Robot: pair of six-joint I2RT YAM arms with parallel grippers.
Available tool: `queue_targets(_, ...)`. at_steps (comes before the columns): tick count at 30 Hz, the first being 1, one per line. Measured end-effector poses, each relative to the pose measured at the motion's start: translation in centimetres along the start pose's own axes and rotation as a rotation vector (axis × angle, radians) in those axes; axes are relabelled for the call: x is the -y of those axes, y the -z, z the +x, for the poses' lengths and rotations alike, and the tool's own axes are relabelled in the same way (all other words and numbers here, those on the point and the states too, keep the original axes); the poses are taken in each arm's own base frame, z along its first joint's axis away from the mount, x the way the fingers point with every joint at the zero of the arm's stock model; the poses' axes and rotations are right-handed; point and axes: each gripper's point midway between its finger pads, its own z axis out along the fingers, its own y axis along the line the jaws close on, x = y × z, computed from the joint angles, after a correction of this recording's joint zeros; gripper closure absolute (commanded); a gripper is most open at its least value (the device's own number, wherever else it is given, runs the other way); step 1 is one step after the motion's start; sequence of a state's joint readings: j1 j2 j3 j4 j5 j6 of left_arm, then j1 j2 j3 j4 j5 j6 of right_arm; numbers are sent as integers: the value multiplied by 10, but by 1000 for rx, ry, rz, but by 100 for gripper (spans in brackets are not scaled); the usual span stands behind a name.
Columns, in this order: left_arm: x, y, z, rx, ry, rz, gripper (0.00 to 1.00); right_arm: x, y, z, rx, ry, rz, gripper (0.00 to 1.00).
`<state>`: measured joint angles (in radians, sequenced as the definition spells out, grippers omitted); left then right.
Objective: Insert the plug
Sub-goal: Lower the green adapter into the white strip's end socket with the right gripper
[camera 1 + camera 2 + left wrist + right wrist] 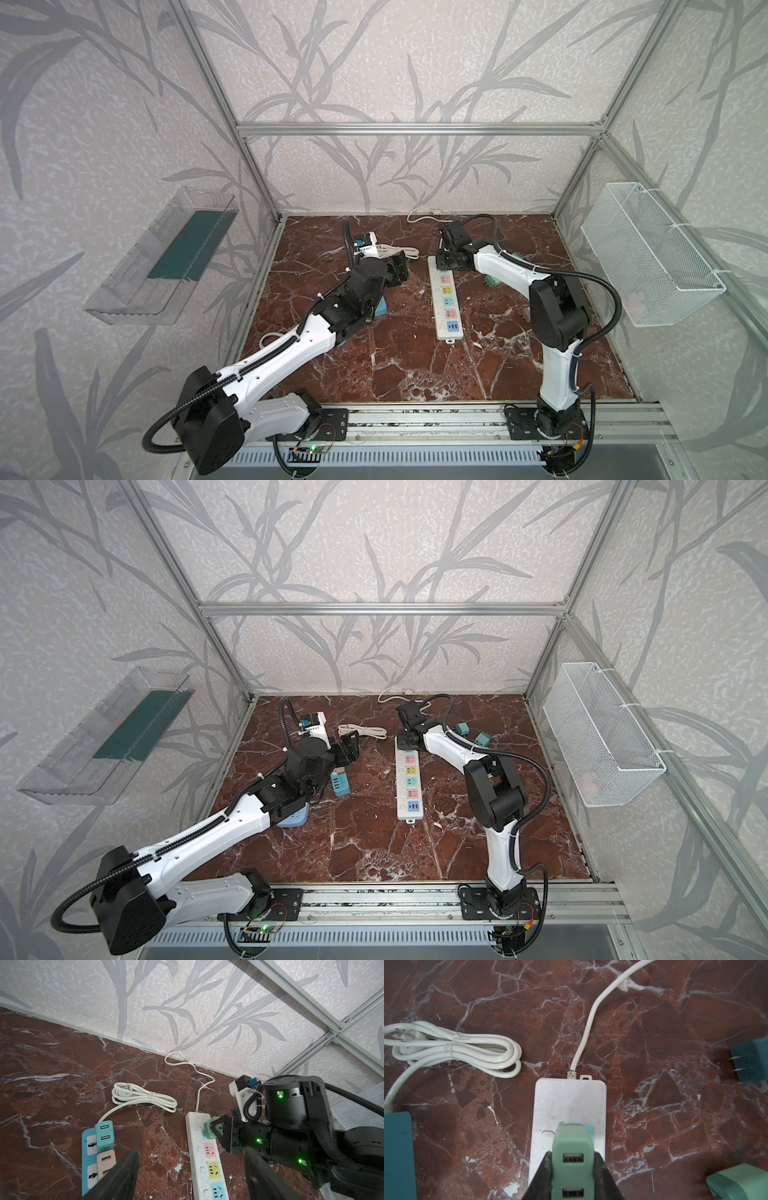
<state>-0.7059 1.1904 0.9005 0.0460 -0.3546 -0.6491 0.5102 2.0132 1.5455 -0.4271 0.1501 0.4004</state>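
Note:
Next, my right gripper releases the mint-green plug, leaving it in the blue socket at the white power strip's cord end (443, 268) (576, 1146). The plug is now held over that end's socket.
A white power strip (445, 307) (410, 796) with coloured sockets lies mid-floor in both top views. My right gripper (572, 1154) (444, 259) (408, 741) is shut on a mint-green plug (572, 1176) (208, 1128) with two USB ports. It holds the plug over the socket at the strip's (569, 1101) far, cord end. The plug's body hides its prongs, so I cannot tell how deep they sit. My left gripper (190, 1150) (398, 270) (350, 748) hovers open and empty to the left of the strip (202, 1167).
A coiled white cable (143, 1099) (467, 1047) and a blue strip (84, 1167) carrying teal and pink adapters lie left of the white strip. A dark teal plug (749, 1064) and another mint plug (737, 1184) lie to its right. A wire basket (652, 253) hangs on the right wall.

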Motion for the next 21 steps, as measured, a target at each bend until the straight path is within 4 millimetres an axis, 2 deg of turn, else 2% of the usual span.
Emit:
queue_targets(15, 0, 0, 0, -4, 7, 5, 21, -2, -4, 6, -4, 9, 44, 100)
queue_targets(21, -1, -1, 0, -2, 8, 2, 22, -1, -11, 10, -11, 16, 82, 100)
